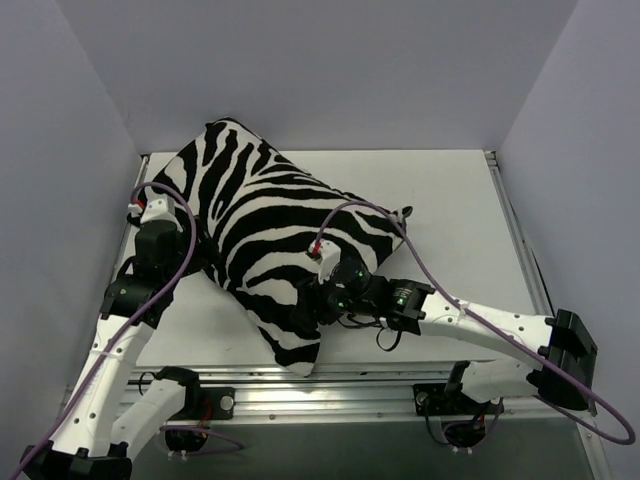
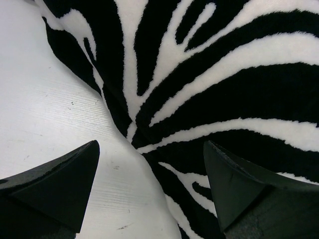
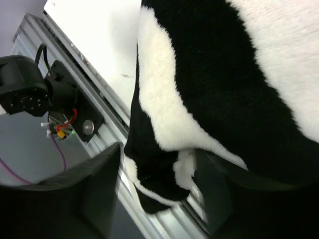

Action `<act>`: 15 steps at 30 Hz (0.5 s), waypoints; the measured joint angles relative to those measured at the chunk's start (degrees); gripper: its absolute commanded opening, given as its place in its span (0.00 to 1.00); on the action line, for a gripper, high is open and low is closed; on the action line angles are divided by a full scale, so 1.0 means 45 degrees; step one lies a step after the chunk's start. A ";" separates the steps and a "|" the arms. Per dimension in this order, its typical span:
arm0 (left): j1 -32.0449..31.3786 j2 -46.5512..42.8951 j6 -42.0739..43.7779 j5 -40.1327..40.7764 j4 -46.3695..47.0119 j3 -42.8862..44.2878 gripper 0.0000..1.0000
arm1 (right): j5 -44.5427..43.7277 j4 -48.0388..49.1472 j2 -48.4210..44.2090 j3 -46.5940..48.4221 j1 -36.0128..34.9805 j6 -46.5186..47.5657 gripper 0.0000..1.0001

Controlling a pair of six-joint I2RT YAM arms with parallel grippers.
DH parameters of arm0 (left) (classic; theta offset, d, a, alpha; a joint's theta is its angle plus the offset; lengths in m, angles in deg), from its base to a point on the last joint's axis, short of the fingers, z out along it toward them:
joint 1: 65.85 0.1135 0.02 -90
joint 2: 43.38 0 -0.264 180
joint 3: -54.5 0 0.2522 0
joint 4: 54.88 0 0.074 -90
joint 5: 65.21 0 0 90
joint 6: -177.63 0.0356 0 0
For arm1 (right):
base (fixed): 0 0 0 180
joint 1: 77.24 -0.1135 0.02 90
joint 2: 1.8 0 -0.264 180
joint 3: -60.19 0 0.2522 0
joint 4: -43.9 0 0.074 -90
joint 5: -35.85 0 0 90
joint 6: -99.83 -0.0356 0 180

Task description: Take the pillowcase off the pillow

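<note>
Next, my left gripper closes on the pillowcase's side edge [image 1: 219, 268] [image 2: 141, 147], where the white zebra stripes run together between its open fingers.
The pillowcase [image 1: 270, 220] shows its black-and-white zebra face and lies bulging across the white table [image 1: 450, 200]. The pillow is hidden inside it. My left gripper [image 1: 203, 262] is open at the pillowcase's left edge. In the left wrist view the left gripper [image 2: 149, 149] straddles that edge, one finger over the table [image 2: 50, 99], the other over the zebra fabric [image 2: 224, 74]. My right gripper [image 1: 308, 316] is at the near corner. In the right wrist view the right gripper [image 3: 158, 159] has its jaws apart around the hanging corner [image 3: 164, 179], with gaps at both sides.
An aluminium rail [image 1: 350, 385] runs along the table's near edge, under the pillowcase's near corner; it also shows in the right wrist view [image 3: 107, 117]. The left arm's base motor [image 3: 30, 92] sits beyond it. Grey walls enclose the table on three sides.
</note>
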 measured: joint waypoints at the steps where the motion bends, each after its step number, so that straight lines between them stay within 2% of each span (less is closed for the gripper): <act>1: 0.0005 0.0024 -0.0019 0.0010 0.0000 0.0000 0.94 | -0.0126 -0.0563 0.0000 0.0355 -0.0291 0.0141 0.71; 3: 0.0010 0.0053 -0.0083 0.0049 0.0010 -0.0005 0.94 | -0.0753 -0.1360 -0.0010 0.1112 -0.0359 0.0539 0.83; 6: 0.0029 0.0073 -0.0214 0.0078 0.0039 -0.0005 0.94 | -0.1967 -0.2331 -0.0005 0.2681 -0.0024 0.1307 0.94; 9: 0.0087 0.0141 -0.0325 0.0073 0.0170 -0.0102 0.94 | -0.2710 -0.2613 0.0024 0.4328 0.1059 0.2035 0.97; 15: 0.0151 0.1015 -0.0831 -0.0117 0.0622 -0.0335 0.94 | -0.3288 -0.2589 0.1486 0.5863 0.5231 0.2628 0.98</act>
